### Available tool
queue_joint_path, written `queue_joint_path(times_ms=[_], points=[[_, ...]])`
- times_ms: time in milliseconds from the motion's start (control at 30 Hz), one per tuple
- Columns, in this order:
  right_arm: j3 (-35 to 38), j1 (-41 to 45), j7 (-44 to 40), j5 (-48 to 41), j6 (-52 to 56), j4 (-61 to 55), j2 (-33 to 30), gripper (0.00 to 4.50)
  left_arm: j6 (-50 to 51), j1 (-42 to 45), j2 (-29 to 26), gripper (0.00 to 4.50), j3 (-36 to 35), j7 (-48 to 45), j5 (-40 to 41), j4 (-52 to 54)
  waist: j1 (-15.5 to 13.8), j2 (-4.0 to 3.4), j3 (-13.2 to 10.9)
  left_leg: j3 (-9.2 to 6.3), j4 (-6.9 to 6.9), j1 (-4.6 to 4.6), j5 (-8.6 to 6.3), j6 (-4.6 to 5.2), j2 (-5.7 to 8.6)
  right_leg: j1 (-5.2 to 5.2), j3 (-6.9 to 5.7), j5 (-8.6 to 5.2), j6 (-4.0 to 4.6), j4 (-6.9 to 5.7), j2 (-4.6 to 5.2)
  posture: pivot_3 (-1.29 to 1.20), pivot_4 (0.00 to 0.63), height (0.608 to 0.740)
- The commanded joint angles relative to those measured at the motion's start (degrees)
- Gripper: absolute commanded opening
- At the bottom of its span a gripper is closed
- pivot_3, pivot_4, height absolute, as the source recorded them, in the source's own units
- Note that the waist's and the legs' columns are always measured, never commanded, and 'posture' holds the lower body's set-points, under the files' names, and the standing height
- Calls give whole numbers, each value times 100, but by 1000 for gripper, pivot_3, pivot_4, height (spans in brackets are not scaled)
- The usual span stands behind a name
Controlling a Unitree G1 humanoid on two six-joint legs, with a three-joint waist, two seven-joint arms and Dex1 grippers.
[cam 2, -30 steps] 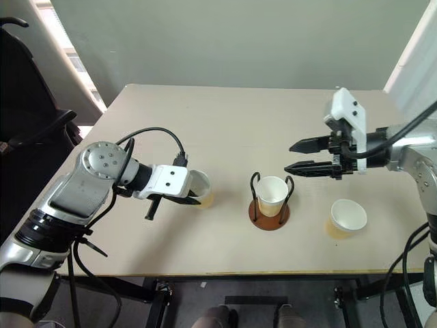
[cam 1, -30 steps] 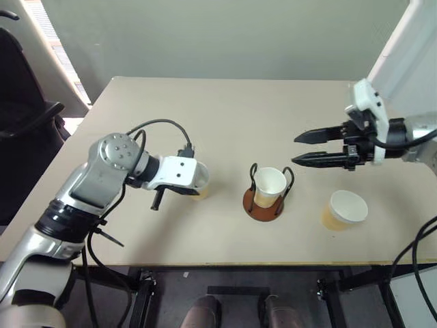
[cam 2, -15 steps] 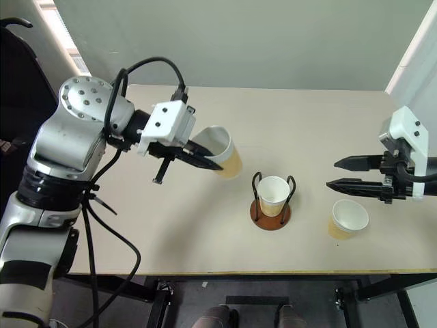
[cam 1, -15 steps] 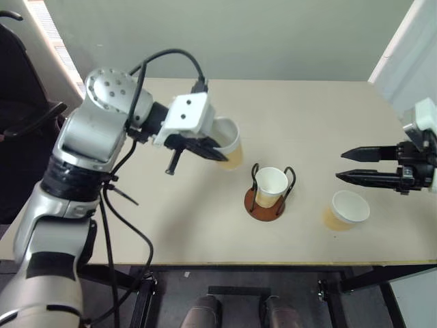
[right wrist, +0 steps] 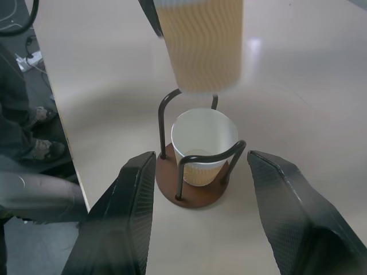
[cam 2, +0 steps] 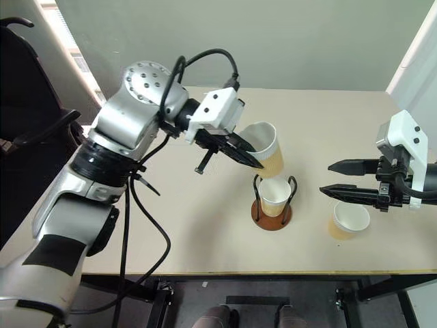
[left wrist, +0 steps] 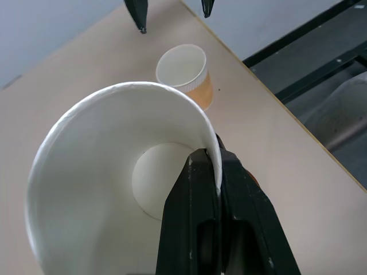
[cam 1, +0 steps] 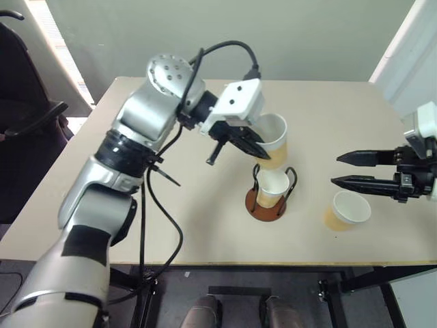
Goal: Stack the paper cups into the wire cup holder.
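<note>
My left gripper needs to release the tan paper cup inside the cup standing [cam 1: 274, 185] between the wire cup holder's dark hoops. The held cup is tilted just above the holder.
My left gripper [cam 1: 257, 147] is shut on the rim of a tan paper cup [cam 1: 274, 141], one finger inside and one outside. It holds the cup tilted in the air just above the wire cup holder [cam 1: 263, 207]. A second paper cup [cam 1: 273, 186] stands upright between the holder's two dark hoops. A third cup [cam 1: 347, 210] stands on the table to the holder's right. My right gripper [cam 1: 337, 169] hovers open and empty just above that third cup, pointing left towards the holder. In the left wrist view the fingers [left wrist: 200, 189] pinch the white cup wall [left wrist: 86, 189].
The beige table [cam 1: 205, 232] ends close in front of the holder and the third cup. A black chair [cam 1: 24, 116] stands off its left side. A white panel [cam 1: 410, 55] rises at the far right.
My left gripper lifted its cup off the table and carried it up and to the right, over the holder. My right gripper drew back from near the holder towards the right edge.
</note>
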State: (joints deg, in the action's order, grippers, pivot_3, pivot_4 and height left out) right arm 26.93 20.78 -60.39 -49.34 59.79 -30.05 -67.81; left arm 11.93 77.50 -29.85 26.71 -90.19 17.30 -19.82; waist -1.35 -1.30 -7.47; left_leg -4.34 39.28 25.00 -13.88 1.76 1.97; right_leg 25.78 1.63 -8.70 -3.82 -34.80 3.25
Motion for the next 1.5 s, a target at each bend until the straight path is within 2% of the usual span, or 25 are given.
queue_joint_path(times_ms=[33, 367, 533, 800, 900, 967, 1133, 1300, 1400, 1500], points=[[406, -73, 79, -97, -16, -126, -160, 2605, -259, 260, 139, 25, 87, -231, 34, -211, -4, 0, 0, 1, 3, 1, 6, -14, 1, -1, 1, -3, -5, 0, 1, 0, 150, 740], [1388, -615, 57, -139, 306, -235, -424, 2605, -646, 255, 307, 25, 535, -231, 118, -561, -45, -1, 0, 8, 24, 12, -21, -11, 4, -1, 5, -29, -35, 1, 3, 0, 150, 740], [1501, -718, 162, -238, 340, -329, -425, 2605, -762, 188, 402, 25, 737, -231, 114, -611, -53, -1, 1, 9, 58, 16, -45, -2, 4, -8, 6, -36, -42, -1, 3, 0, 150, 740], [1562, -863, 260, -313, 316, -411, -380, 2605, -1263, 51, 649, 25, 978, -231, -442, -833, -57, -1, 1, 12, 82, 11, -56, 9, 5, -24, 6, -36, -46, -3, 4, 0, 150, 740], [1598, -921, 257, -326, 321, -430, -373, 2605, -1368, 114, 873, 566, 829, -213, -684, -1003, -58, -2, 1, 13, 83, 10, -56, 10, 5, -25, 6, -35, -46, -4, 4, 0, 150, 740], [1624, -949, 263, -333, 330, -437, -368, 2605, -1241, 177, 1006, 1154, 684, -212, -679, -1027, -59, -2, 1, 13, 83, 10, -57, 11, 5, -25, 6, -36, -47, -4, 4, 0, 150, 740], [1560, -912, 467, -420, 441, -389, -380, 2605, -902, 311, 1139, 2805, 253, -197, -568, -1089, -60, -2, 1, 18, 81, 8, -58, 11, 5, -24, 8, -38, -50, -5, 3, 0, 150, 740], [1321, -948, 893, -372, 505, -559, -333, 2605, -404, 362, 946, 4488, -336, -191, -388, -1146, -59, -3, 1, 19, 82, 6, -58, 11, 5, -25, 10, -38, -51, -5, 3, 0, 150, 740], [1168, -1160, 1033, -316, 534, -840, -326, 2605, -41, 305, 678, 4488, -778, -171, -188, -1101, -57, -4, 2, 19, 81, 4, -58, 11, 5, -25, 10, -39, -52, -7, 3, 0, 150, 740], [981, -1755, 871, 113, 438, -1164, -564, 2605, 174, 116, 342, 4488, -1091, -116, -110, -1000, -58, -5, 3, 19, 79, 5, -58, 11, 3, -23, 9, -42, -56, -7, 1, 0, 150, 740]])
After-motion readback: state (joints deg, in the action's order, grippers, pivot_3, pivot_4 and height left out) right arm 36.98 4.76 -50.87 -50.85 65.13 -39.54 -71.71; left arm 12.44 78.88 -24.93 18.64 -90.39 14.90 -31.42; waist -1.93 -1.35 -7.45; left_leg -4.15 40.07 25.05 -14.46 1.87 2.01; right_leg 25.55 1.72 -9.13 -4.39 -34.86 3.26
